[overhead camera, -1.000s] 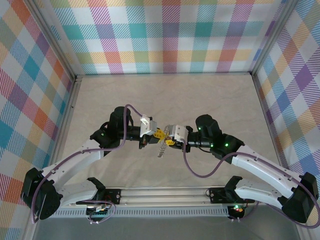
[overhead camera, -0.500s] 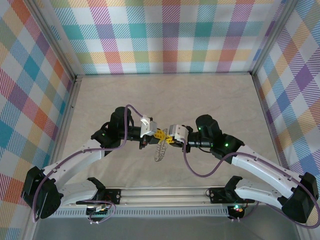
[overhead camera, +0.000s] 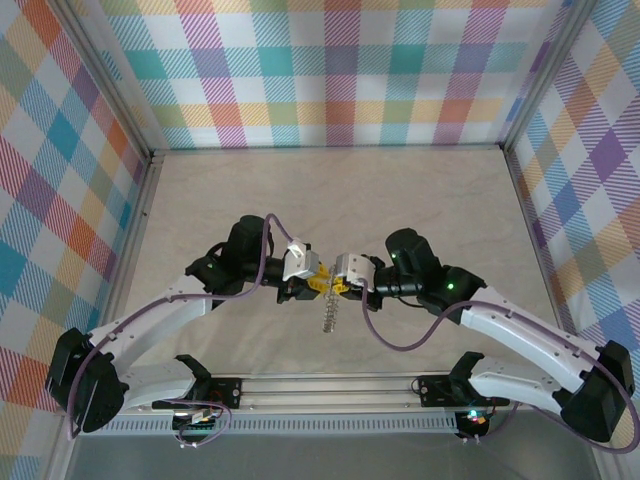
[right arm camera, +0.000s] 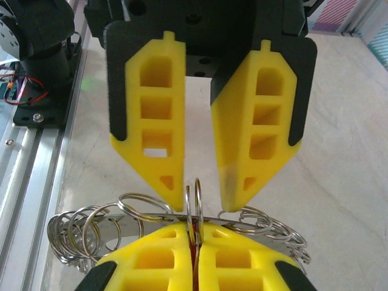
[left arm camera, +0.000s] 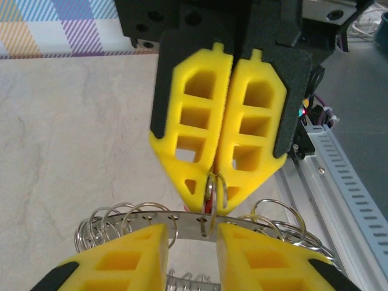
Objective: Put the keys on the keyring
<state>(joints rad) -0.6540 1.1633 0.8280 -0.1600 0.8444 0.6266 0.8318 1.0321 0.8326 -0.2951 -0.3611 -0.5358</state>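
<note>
My right gripper is pinching the key together with the small split ring. My left gripper will close on the ring's upright loop (right arm camera: 198, 201) before my right gripper opens.
My two grippers meet tip to tip above the middle of the table. The right gripper (right arm camera: 195, 233) is shut on the key (right arm camera: 194, 250), a red sliver pinched between its yellow pads together with a small split ring. Seen from the left wrist, the key (left arm camera: 209, 205) shows red in the right arm's shut fingers. The left gripper (left arm camera: 193, 233) is open, its tips either side of that small ring without gripping. The keyring (left arm camera: 139, 217), a silvery band fringed with several wire loops, runs across between the two grippers. From above, the keyring (overhead camera: 331, 315) hangs down under the left gripper (overhead camera: 318, 283) and right gripper (overhead camera: 336, 286).
The table (overhead camera: 330, 200) is a beige sheet walled by plaid panels. An aluminium rail (overhead camera: 330, 385) with both arm bases runs along the near edge. A purple cable (overhead camera: 400, 340) loops from the right arm.
The left gripper has opened and let go, while the right gripper has closed on the key and small ring. The keyring now hangs lower and a little further right.
</note>
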